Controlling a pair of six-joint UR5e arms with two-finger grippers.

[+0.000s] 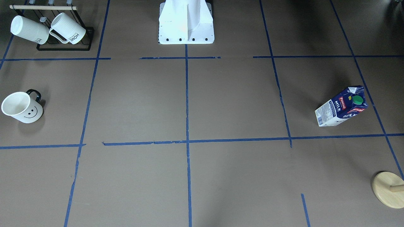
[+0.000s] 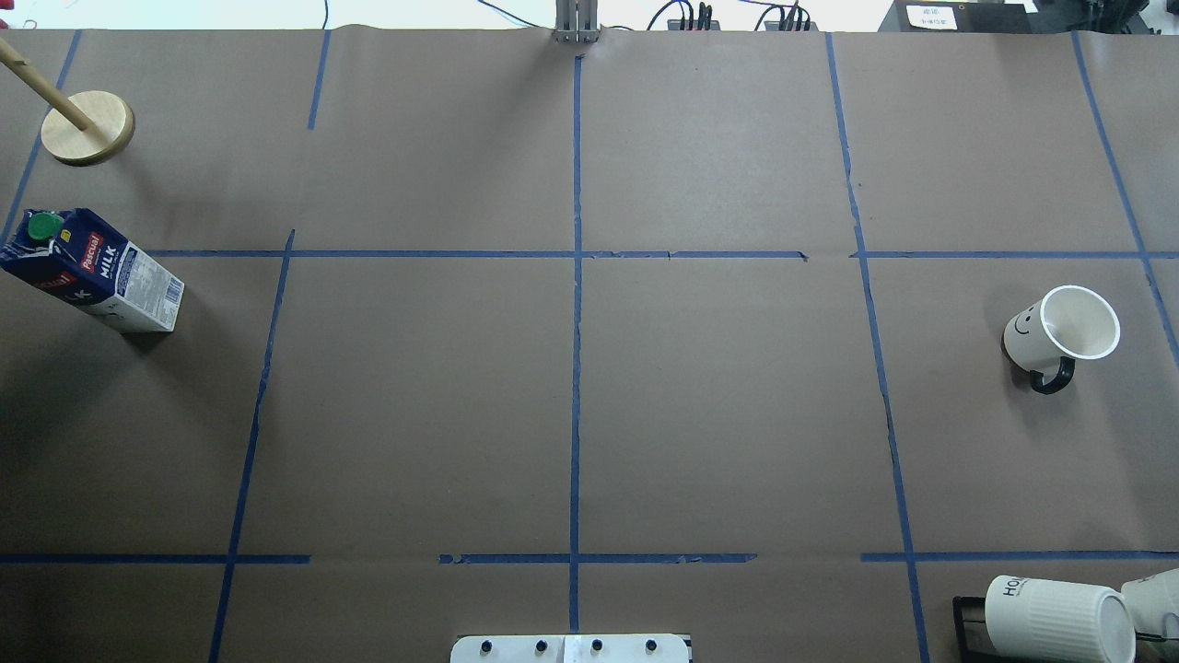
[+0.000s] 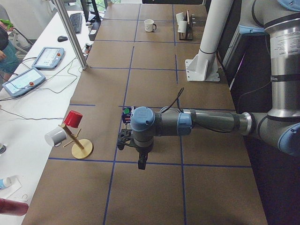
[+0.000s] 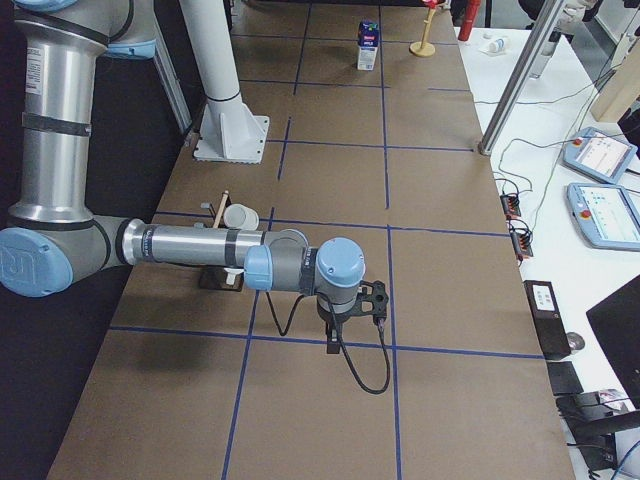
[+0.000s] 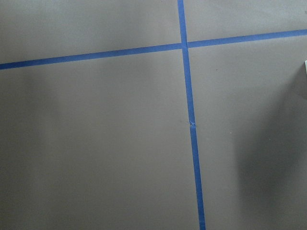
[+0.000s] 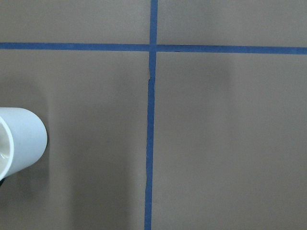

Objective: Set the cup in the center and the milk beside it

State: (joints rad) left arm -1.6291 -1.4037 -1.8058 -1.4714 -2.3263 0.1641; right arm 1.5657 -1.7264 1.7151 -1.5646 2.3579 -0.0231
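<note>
The white cup will have one finger of my right gripper inside it as that gripper closes on the cup's rim (image 1: 2, 109) (image 6: 12, 150) across from its black handle.
The cup (image 1: 23, 107), a smooth white mug with a black handle and a smiley face, stands at the table's side on my right; it also shows in the overhead view (image 2: 1059, 331), and its white side shows in the right wrist view (image 6: 19, 139). The milk (image 1: 342, 107), a dark blue carton with a green cap, stands upright at the opposite side (image 2: 92, 272). The center (image 2: 577, 254) is a bare tape crossing. My left gripper (image 3: 142, 164) and right gripper (image 4: 332, 345) hang above the table and show only in the side views. I cannot tell whether they are open or shut.
A black rack (image 1: 64, 47) holds two ribbed "HOME" mugs (image 1: 68, 30) near the robot base (image 1: 186, 22). A wooden mug stand (image 1: 388, 189) stands beyond the milk; in the exterior left view it (image 3: 75, 138) carries a red cup and a white cup.
</note>
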